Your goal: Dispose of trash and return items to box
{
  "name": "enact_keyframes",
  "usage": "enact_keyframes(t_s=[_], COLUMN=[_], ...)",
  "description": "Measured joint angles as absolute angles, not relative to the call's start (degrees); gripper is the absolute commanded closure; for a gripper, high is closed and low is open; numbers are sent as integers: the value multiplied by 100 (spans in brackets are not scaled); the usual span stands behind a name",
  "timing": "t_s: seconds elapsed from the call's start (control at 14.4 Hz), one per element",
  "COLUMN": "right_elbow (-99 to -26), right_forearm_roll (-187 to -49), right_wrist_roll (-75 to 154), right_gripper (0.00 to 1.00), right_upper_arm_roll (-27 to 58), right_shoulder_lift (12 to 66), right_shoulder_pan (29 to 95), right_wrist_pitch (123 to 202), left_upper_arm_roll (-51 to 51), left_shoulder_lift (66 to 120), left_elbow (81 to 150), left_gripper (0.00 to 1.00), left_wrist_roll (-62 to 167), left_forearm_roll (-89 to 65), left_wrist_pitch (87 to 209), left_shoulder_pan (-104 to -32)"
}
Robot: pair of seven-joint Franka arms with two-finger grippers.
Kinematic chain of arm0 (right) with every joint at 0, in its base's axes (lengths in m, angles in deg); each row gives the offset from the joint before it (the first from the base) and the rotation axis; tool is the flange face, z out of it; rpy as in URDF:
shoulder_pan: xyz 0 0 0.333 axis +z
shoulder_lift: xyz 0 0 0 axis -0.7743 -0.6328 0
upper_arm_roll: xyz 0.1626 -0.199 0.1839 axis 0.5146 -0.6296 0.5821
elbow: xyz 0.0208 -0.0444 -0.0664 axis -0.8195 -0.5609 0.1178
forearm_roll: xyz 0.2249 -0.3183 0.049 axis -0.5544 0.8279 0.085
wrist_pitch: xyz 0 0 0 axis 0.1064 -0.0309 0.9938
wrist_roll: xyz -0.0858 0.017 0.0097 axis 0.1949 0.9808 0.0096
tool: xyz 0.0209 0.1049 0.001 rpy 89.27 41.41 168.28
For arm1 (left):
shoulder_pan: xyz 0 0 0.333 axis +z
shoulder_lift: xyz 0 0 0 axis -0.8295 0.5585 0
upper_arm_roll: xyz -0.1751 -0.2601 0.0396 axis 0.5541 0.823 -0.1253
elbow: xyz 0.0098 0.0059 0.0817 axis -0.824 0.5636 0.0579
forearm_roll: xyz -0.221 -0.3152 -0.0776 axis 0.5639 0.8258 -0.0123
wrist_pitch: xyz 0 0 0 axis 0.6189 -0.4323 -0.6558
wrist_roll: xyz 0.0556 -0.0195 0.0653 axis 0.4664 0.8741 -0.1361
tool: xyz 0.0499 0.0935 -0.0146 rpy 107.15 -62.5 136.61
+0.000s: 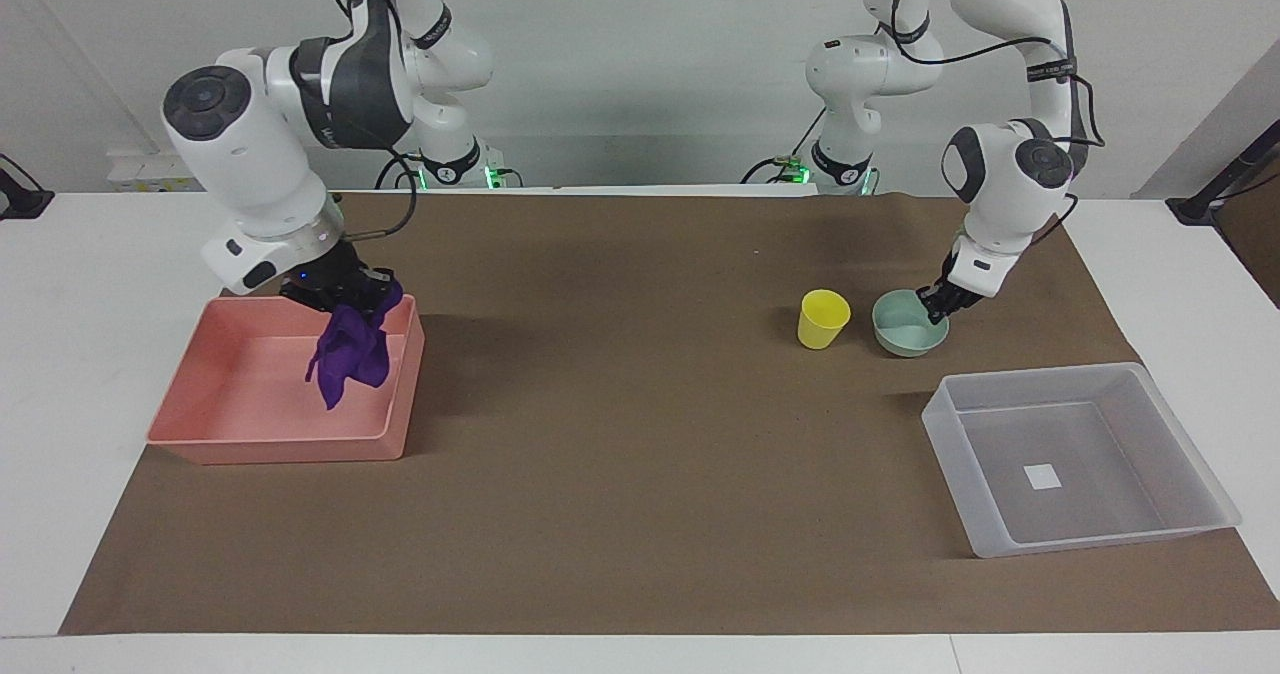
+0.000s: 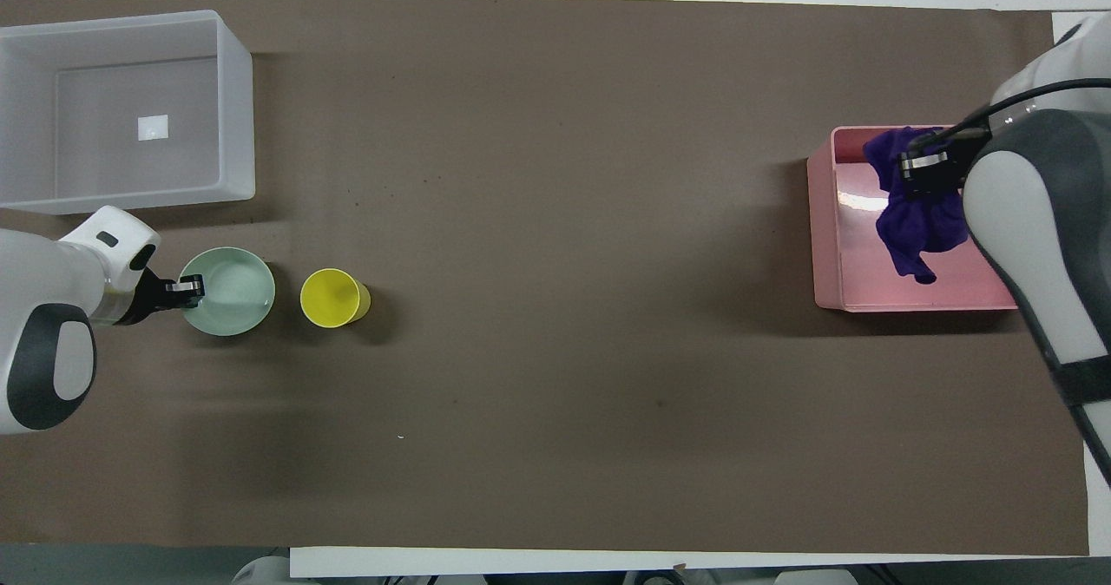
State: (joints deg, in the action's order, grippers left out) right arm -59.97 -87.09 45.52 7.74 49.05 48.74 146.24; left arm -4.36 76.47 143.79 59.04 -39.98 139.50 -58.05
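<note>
The mint-green bowl, which is already lifted off the mat, will go down over the white square in the clear plastic box [image 2: 172, 127], where I should set it with my left gripper.
My right gripper [image 1: 345, 299] is shut on the purple cloth [image 1: 350, 354], which hangs over the pink tray [image 1: 280, 449]. In the overhead view the cloth [image 2: 911, 220] hangs from the right gripper [image 2: 924, 173] above the tray [image 2: 825, 220]. My left gripper [image 1: 938, 304] is on the rim of the mint-green bowl [image 1: 905, 332], shut on it; the bowl is lifted a little off the mat. The yellow cup [image 1: 823, 319] stands upright beside the bowl, toward the right arm's end. In the overhead view the left gripper [image 2: 187, 288] is at the bowl [image 2: 230, 294], with the cup [image 2: 331, 297] beside it.
The clear plastic box [image 1: 950, 424] with a white square on its bottom stands farther from the robots than the bowl, at the left arm's end; it also shows in the overhead view [image 2: 234, 108]. A brown mat [image 1: 640, 454] covers the table.
</note>
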Motion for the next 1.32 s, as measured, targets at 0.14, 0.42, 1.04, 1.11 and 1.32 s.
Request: enact_keyframes(t_s=[0.14, 0.42, 1.04, 1.11, 1.32], right_elbow=[-6338, -7229, -7992, -7993, -7988], right_forearm_roll=[-8690, -8574, -8566, -8565, -8565], right_wrist_roll=[4282, 4059, 4058, 4058, 4058], right_gripper=[98, 97, 88, 84, 32], right_upper_arm_roll=[771, 770, 798, 799, 815], right_shoulder_lift=[4982, 5136, 4797, 4702, 4619], right_shoulder_pan=[4506, 4189, 4198, 4207, 4229], right_wrist_pitch=[14800, 15558, 16871, 16947, 16999], left_upper_arm_roll=[-436, -451, -590, -592, -603], left_shoulder_lift=[7643, 7808, 10196, 10412, 10852], left_elbow=[13588, 12186, 10107, 10087, 10187], left_gripper=[100, 100, 100, 100, 100], left_wrist_roll=[5896, 5871, 5780, 5780, 5786], left_forearm_roll=[-3927, -3576, -3130, -3131, -3131], left_wrist_pitch=[13047, 12268, 13480, 13621, 13918], left_shoulder_pan=[-5805, -5796, -5379, -5340, -5186])
